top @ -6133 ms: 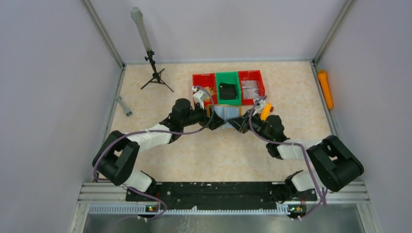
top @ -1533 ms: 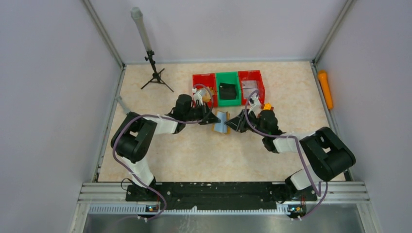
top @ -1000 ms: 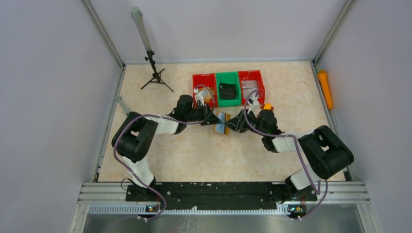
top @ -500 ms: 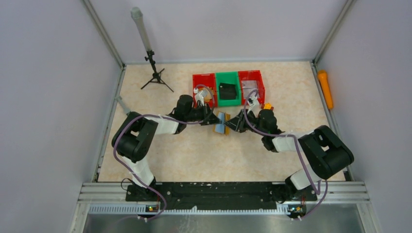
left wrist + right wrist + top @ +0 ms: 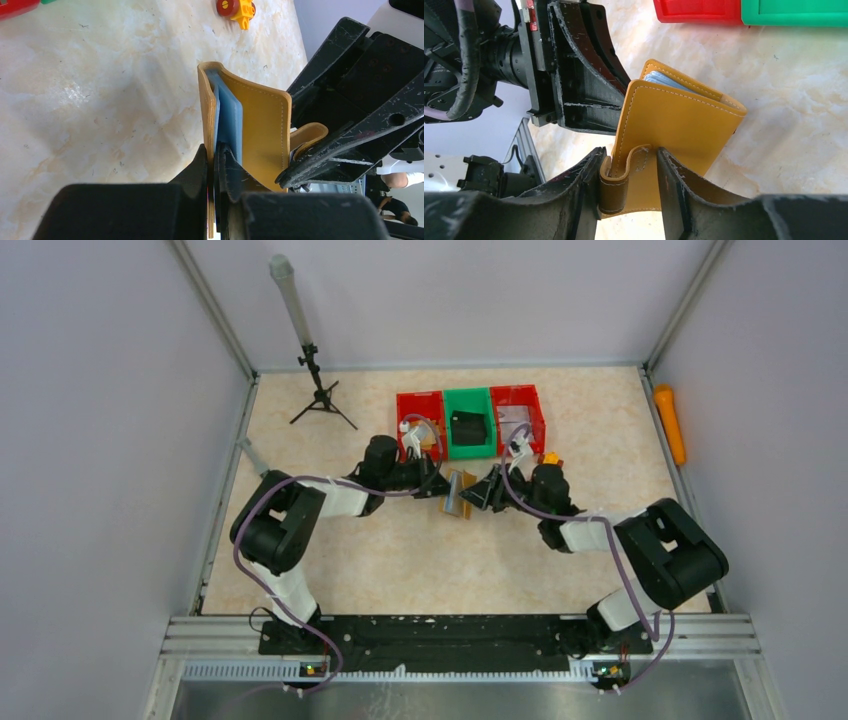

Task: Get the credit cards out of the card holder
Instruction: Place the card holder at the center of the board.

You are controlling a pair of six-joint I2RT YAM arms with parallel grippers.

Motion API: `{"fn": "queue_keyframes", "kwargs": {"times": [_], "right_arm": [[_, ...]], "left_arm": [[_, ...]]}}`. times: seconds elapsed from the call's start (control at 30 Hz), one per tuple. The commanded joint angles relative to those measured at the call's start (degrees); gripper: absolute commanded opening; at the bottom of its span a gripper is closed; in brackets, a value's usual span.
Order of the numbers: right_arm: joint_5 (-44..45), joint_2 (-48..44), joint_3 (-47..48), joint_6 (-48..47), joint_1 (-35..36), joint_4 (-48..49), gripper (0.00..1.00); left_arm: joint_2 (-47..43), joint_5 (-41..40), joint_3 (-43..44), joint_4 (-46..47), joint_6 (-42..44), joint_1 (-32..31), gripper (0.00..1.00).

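The robot's right gripper is still open at the card holder's tabbed leaf (image 5: 265, 122), so it needs to pinch that leaf next while the left gripper opens to let go of the other leaf.
The mustard-brown card holder (image 5: 457, 492) is held up off the table between my two grippers, nearly folded shut. My left gripper (image 5: 214, 150) is shut on one leaf of the card holder (image 5: 260, 130). Pale blue layers (image 5: 230, 117) show between the leaves, and I cannot make out the credit cards among them. My right gripper (image 5: 630, 152) is open and straddles the holder's small side tab (image 5: 621, 175). The tab rests against one finger, with a gap to the other. From above, the left gripper (image 5: 441, 487) and right gripper (image 5: 477, 495) face each other across the holder.
Behind the holder stand a red bin (image 5: 420, 410), a green bin (image 5: 469, 400) holding a black object (image 5: 468, 427), and another red bin (image 5: 518, 405). A yellow toy block with red ends (image 5: 236, 7) lies nearby. A tripod (image 5: 318, 390) stands back left, and an orange cylinder (image 5: 669, 423) lies by the right wall.
The card holder has folded nearly shut, so its blue inside no longer faces up. My right gripper's jaws have spread apart around the tab. The left gripper has closed on the holder.
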Motion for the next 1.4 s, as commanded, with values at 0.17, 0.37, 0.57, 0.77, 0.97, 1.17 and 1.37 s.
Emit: {"fn": "queue_keyframes", "kwargs": {"times": [0.17,0.37,0.57,0.77,0.97,1.17,1.37], "right_arm": [[8.53,-2.94,3.44,-3.83,-0.11,-8.84,0.26],[10.36,-2.47,3.98,-3.8,-1.49,-12.09,0.13],[9.19,0.03,5.7,-3.94,-1.5,-14.1,0.09],[9.04,0.27,5.86,-3.86,-1.5,-14.18,0.07],[7.46,0.65,5.91,-3.81,-1.58,-13.38,0.06],[4.36,2.28,6.14,-2.91,-1.57,-10.97,0.06],[3.25,2.77,6.52,-2.55,-1.55,-10.89,0.06]], "left_arm": [[-3.33,1.62,0.69,3.5,0.18,-0.38,0.0],[-3.05,0.69,0.91,1.82,0.39,-0.09,0.17],[-2.29,1.72,1.14,2.27,-0.33,-0.09,0.49],[-1.94,1.49,1.55,1.46,-0.07,-0.04,0.52],[-0.25,1.27,3.29,-1.86,0.43,-0.16,0.52],[1.64,1.75,5.11,-4.52,0.85,-0.73,0.53],[2.07,0.11,7.03,-9.79,3.68,-1.19,0.54]]}}
